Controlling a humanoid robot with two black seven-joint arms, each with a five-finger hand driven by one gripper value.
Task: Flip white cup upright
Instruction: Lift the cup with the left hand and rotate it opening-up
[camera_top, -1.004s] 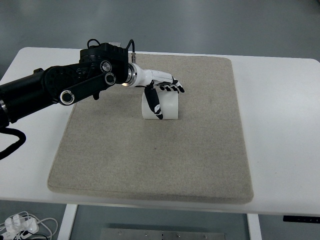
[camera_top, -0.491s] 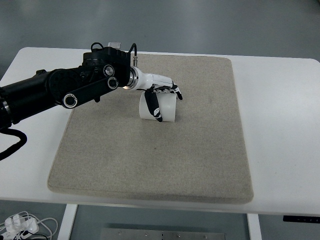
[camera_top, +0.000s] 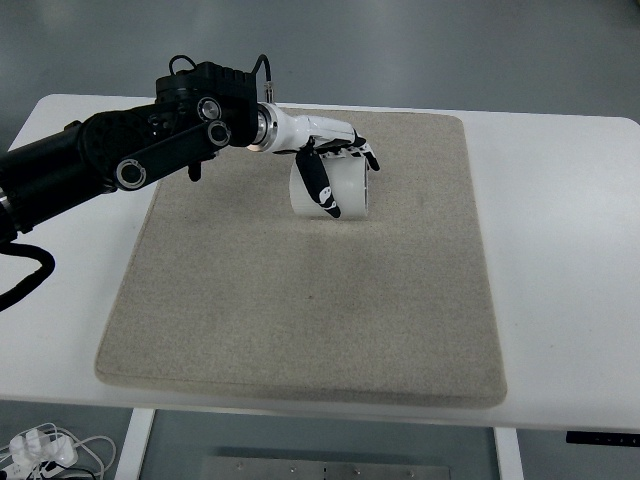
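I will release the white cup from my left gripper so that it stands upright on the far middle part of the beige mat (camera_top: 299, 212). The cup is now held above the mat.
A white cup (camera_top: 345, 192) is held above the beige mat (camera_top: 300, 300), near the mat's far middle. My left hand (camera_top: 335, 165) is shut on it: the thumb (camera_top: 320, 187) runs down the cup's near side and the fingers (camera_top: 352, 152) wrap over its top. The black left arm (camera_top: 110, 165) comes in from the left edge. I cannot tell which way the cup's mouth points. The right arm is out of the picture.
The mat lies on a white table (camera_top: 560, 250) whose near edge runs along the bottom of the view. White cables (camera_top: 45, 450) lie on the floor at the lower left.
The left hand has carried the cup up and to the right, farther from me, and the cup looks tilted differently than a second ago.
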